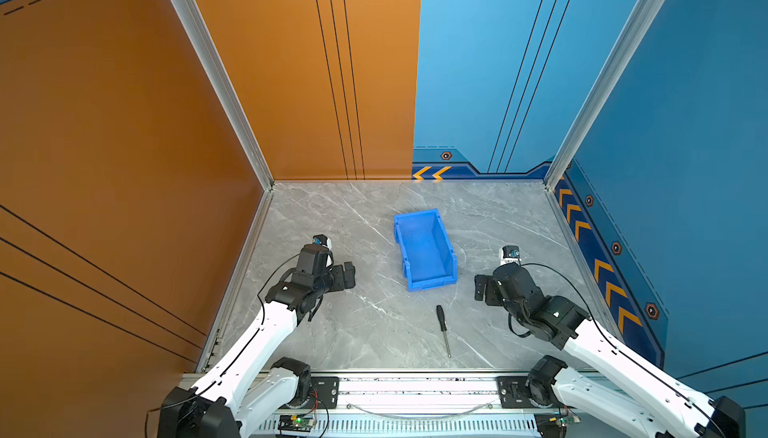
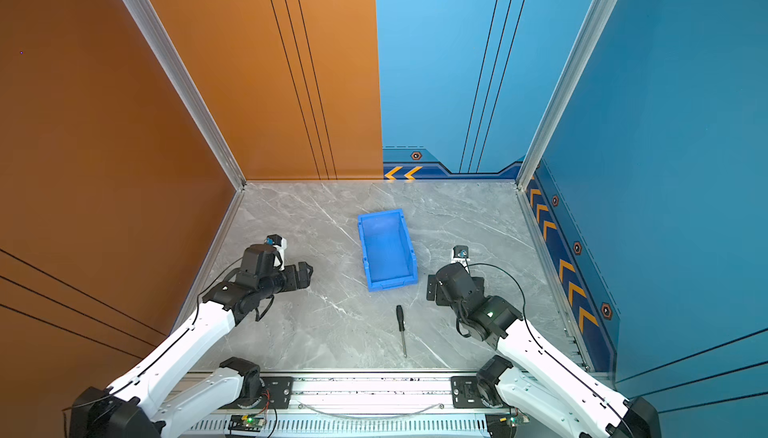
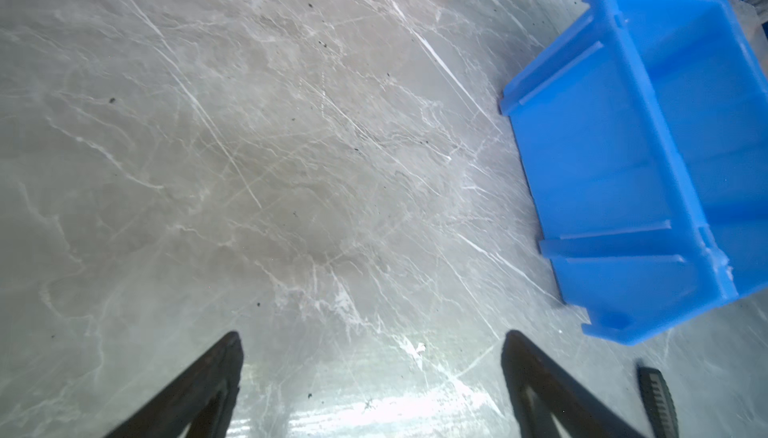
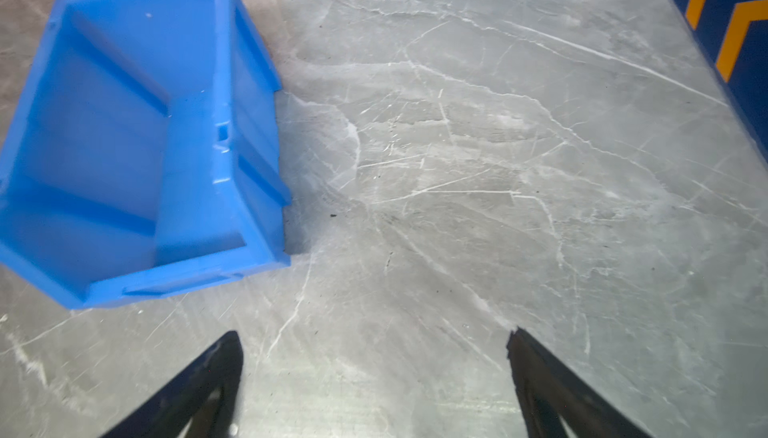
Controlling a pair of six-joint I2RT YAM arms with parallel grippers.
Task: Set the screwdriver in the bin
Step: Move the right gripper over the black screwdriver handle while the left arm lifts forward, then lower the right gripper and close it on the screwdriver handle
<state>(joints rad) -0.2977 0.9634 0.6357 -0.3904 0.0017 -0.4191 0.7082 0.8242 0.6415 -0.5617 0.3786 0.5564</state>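
I should next bring my right gripper to the middle of the screwdriver's black handle [image 1: 441,318], in front of the blue bin, and close it there.
The screwdriver [image 1: 443,329] [image 2: 401,327], black-handled with a thin silver shaft, lies flat on the grey marble table in front of the bin, handle toward it. The end of its handle [image 3: 659,402] shows in the left wrist view. The blue bin [image 1: 424,246] [image 2: 386,248] [image 3: 615,190] [image 4: 124,144] stands mid-table with nothing in it. My left gripper [image 1: 348,275] [image 2: 306,274] [image 3: 372,342] hovers left of the bin, open over bare table. My right gripper [image 1: 482,288] [image 2: 432,288] [image 4: 374,340] is to the right of the bin, open with nothing between its fingers.
An orange wall [image 1: 124,165] closes the left side and a blue wall [image 1: 685,165] with orange chevrons the right. An aluminium rail [image 1: 415,390] carrying both arm bases runs along the table's front edge.
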